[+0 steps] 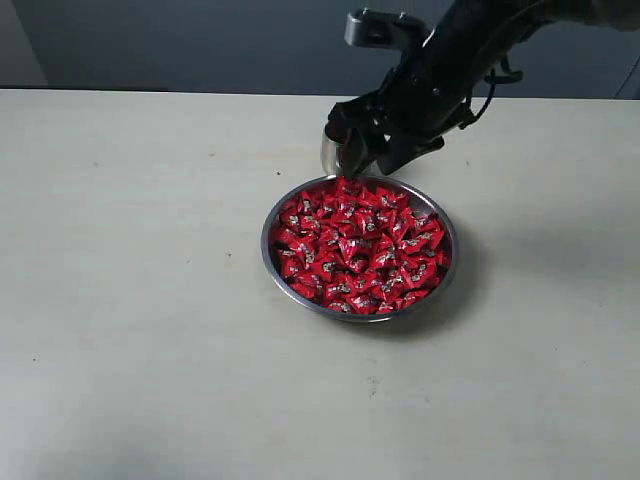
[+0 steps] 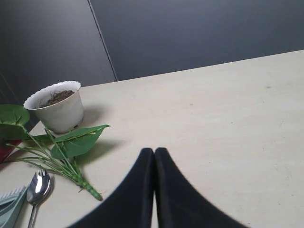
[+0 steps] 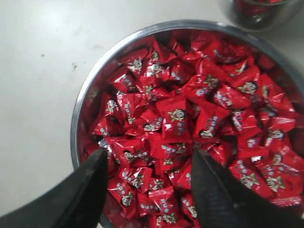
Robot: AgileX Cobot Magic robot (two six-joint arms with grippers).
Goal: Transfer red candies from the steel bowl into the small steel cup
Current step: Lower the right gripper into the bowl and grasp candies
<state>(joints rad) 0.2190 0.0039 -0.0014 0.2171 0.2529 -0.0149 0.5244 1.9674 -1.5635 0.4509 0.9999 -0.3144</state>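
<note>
The robot's right gripper will next close on a red candy near the middle of the steel bowl (image 1: 363,228) (image 3: 202,118), a little toward the small steel cup.
The steel bowl (image 1: 268,240) sits mid-table, heaped with red candies (image 1: 360,250) in shiny wrappers. Just behind its far rim stands the small steel cup (image 1: 329,153), partly hidden by my right gripper (image 1: 372,160). In the right wrist view that gripper (image 3: 149,154) hangs open over the candies (image 3: 190,118) near the bowl's rim (image 3: 83,102), with nothing between its fingers. The cup (image 3: 256,14) shows at the frame's edge with red in it. My left gripper (image 2: 154,151) is shut and empty above bare table, outside the exterior view.
In the left wrist view a white flowerpot (image 2: 57,107) with soil, a leafy green stem (image 2: 76,140) lying flat and a metal spoon (image 2: 38,187) sit near a dark wall. The table around the bowl is plain beige.
</note>
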